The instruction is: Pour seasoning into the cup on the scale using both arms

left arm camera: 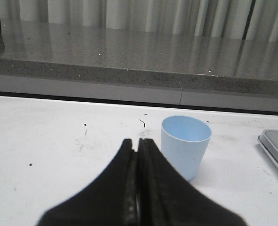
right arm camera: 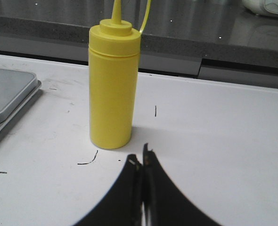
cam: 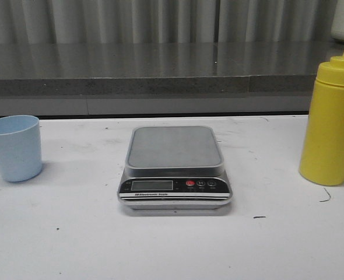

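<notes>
The pale blue cup is next for my left gripper, which should go to it and take hold of the cup's rim [cam: 35,125] [left arm camera: 208,137] on the side facing the scale.
The pale blue cup [cam: 14,147] stands upright and empty on the white table at the far left. The silver-grey scale [cam: 175,166] lies in the middle with nothing on its platform. The yellow seasoning bottle [cam: 330,119] stands upright at the far right. Neither arm shows in the front view. In the left wrist view my left gripper [left arm camera: 137,141] is shut and empty, just short of and beside the cup [left arm camera: 185,145]. In the right wrist view my right gripper [right arm camera: 141,157] is shut and empty, a little short of the bottle [right arm camera: 112,87].
A grey stone ledge [cam: 160,73] runs along the back of the table with a curtain behind it. The scale's edge shows in the left wrist view [left arm camera: 275,148] and in the right wrist view [right arm camera: 9,101]. Small dark marks dot the table.
</notes>
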`<state>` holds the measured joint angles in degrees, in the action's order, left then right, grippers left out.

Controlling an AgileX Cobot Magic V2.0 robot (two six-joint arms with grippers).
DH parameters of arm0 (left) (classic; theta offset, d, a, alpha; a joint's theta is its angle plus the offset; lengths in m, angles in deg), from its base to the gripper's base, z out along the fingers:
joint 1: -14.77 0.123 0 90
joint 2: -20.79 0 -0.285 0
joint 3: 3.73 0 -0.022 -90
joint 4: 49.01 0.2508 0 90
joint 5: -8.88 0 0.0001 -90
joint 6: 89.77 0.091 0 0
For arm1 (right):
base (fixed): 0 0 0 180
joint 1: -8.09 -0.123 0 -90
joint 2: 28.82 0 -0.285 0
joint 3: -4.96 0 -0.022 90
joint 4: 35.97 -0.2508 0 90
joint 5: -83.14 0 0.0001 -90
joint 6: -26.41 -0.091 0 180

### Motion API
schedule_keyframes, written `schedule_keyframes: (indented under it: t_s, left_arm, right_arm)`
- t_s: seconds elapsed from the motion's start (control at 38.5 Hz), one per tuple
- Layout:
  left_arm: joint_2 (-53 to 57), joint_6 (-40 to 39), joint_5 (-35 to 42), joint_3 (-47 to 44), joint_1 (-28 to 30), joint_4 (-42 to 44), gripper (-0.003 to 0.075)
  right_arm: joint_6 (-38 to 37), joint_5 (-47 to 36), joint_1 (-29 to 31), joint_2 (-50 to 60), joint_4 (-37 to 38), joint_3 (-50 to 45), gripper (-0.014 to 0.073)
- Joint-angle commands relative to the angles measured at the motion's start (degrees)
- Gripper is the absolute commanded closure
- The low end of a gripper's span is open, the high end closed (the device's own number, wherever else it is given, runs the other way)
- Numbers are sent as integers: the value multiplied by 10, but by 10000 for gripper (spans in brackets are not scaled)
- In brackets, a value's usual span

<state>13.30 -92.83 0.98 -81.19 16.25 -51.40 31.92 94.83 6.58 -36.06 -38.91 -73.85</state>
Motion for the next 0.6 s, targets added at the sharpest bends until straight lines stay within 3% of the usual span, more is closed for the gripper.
schedule_keyframes:
  t_s: [0.0, 0.31, 0.57]
  left_arm:
    - [9, -3, 47, -14, 2, -5, 740]
    - [9, -3, 58, -14, 2, -5, 740]
    - [9, -3, 195, 4, 2, -5, 740]
  right_arm:
    - [5, -44, 1, 10, 1, 4, 695]
    - [5, -60, 1, 10, 1, 4, 695]
    - [5, -87, 1, 10, 1, 55, 695]
